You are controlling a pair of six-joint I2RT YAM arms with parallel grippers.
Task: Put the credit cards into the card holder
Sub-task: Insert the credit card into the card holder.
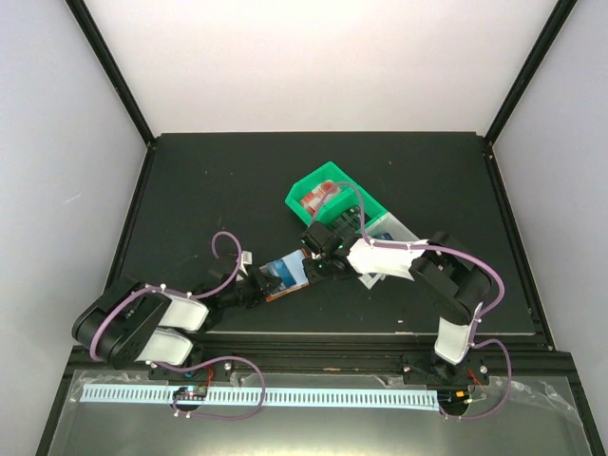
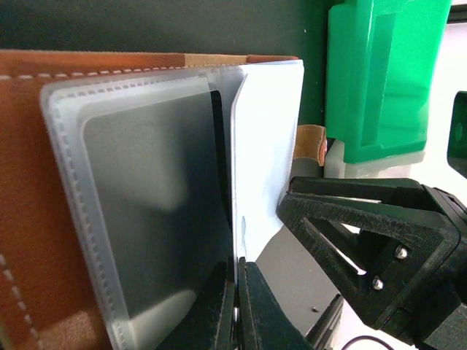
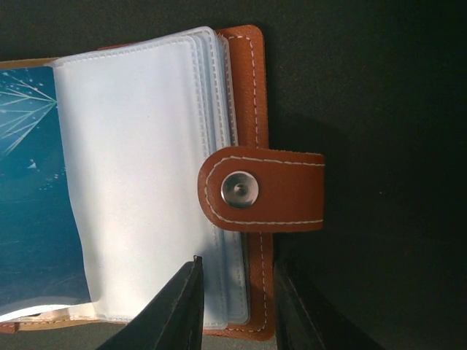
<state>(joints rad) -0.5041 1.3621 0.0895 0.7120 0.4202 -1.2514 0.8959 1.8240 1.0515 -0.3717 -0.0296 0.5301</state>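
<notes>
The blue card sticks out of the clear sleeve where the robot's left gripper pinches it, so that gripper should open, back away and close at its exposed edge point(image 2: 235, 226).
The brown leather card holder point(image 1: 285, 276) lies open at mid-table, a blue card point(image 1: 282, 272) showing in one sleeve. My left gripper point(image 1: 266, 289) is at its near-left side. In the left wrist view the left gripper point(image 2: 238, 275) is shut on one clear sleeve point(image 2: 266, 146), beside a sleeve holding a dark card point(image 2: 153, 204). My right gripper point(image 1: 315, 265) is at the holder's far-right side. In the right wrist view the right gripper point(image 3: 237, 275) is closed on the holder's cover edge point(image 3: 255, 95) and its sleeves, below the snap strap point(image 3: 264, 189). The blue card point(image 3: 29, 204) is at the left. Red cards point(image 1: 319, 197) lie in the green bin.
A green bin point(image 1: 334, 201) stands just behind the right gripper, with a white bin point(image 1: 396, 228) to its right. The green bin also shows in the left wrist view point(image 2: 383, 73), above the right gripper's body point(image 2: 372, 240). Black frame posts stand at the mat's back corners.
</notes>
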